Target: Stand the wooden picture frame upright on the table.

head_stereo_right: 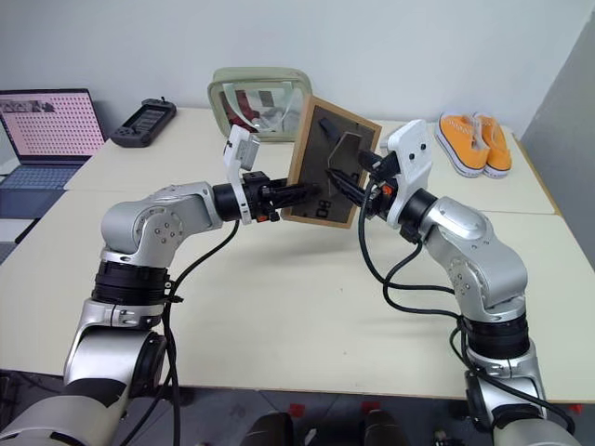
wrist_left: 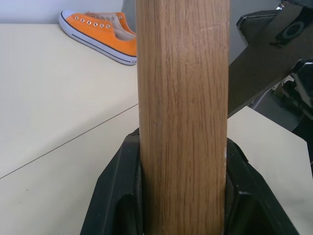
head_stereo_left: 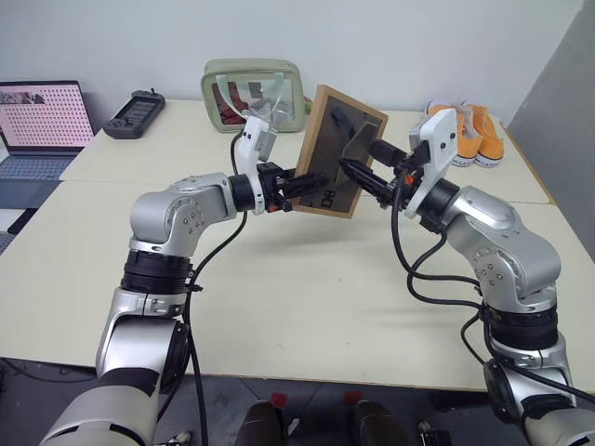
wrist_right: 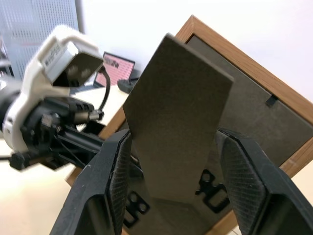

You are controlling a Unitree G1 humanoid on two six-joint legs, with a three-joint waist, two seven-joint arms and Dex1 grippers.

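Observation:
The frame's back panel faces me with its stand out, so my right gripper should leave the stand, take the frame's free edge (head_stereo_right: 374, 139) and turn the frame round.
The wooden picture frame (head_stereo_left: 327, 177) hangs tilted in the air above the table (head_stereo_left: 307, 297), its dark back panel toward me. My left gripper (head_stereo_left: 296, 186) is shut on the frame's light-wood left edge (wrist_left: 183, 122), and its black fingers (wrist_left: 122, 196) press both sides of it. The grey fold-out stand (wrist_right: 171, 122) swings out from the back panel. My right gripper (head_stereo_left: 358, 177) reaches in from the right and opens to let go of the stand, with a finger (wrist_right: 117, 181) beside each edge. The picture side faces away from me.
A pair of orange shoes (head_stereo_left: 474, 139) lies at the back right of the table. A green clear-fronted pouch (head_stereo_left: 256, 93) stands behind the frame, a black controller (head_stereo_left: 135, 113) lies at the back left, and an open laptop (head_stereo_left: 37, 125) sits far left. A seam (head_stereo_left: 139, 181) crosses the tabletop.

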